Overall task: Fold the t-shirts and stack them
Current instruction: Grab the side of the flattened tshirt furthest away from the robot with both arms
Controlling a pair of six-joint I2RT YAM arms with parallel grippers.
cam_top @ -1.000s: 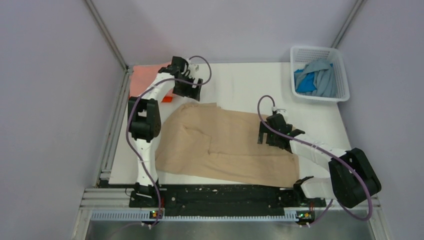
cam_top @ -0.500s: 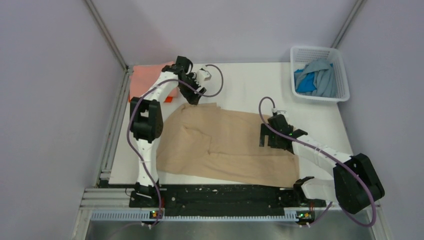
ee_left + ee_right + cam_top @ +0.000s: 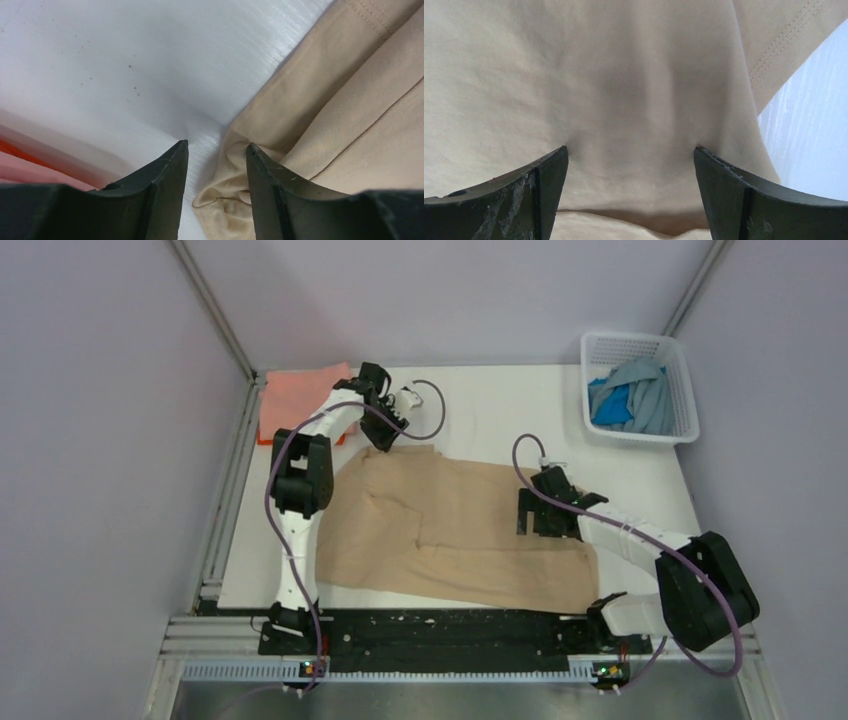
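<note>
The tan t-shirt's far corner bunches against one left gripper finger; I will pinch its outer edge (image 3: pixel 218 174) and pull it straight toward the far side.
The tan t-shirt (image 3: pixel 450 530) lies spread across the table, partly folded. My left gripper (image 3: pixel 386 440) is at its far left corner. In the left wrist view the jaws (image 3: pixel 216 147) stand half closed, and a bunched fold of the tan t-shirt (image 3: pixel 235 200) sits between them against the right finger, with a gap on the left side. My right gripper (image 3: pixel 527 515) rests on the shirt's right part. Its jaws (image 3: pixel 630 150) are wide open, with both tips pressing into the flat tan t-shirt (image 3: pixel 599 75). A salmon pink t-shirt (image 3: pixel 300 390) lies folded at the far left on an orange one (image 3: pixel 336 438).
A white lattice basket (image 3: pixel 683 365) stands at the far right corner with a blue t-shirt (image 3: pixel 610 408) and a light blue-grey one (image 3: pixel 648 385) in it. Bare white table (image 3: pixel 480 405) shows between the pink stack and the basket. Frame rails run along the left edge.
My left gripper came down to the tan shirt's far corner, and its jaws narrowed around a fold. The right gripper barely moved.
</note>
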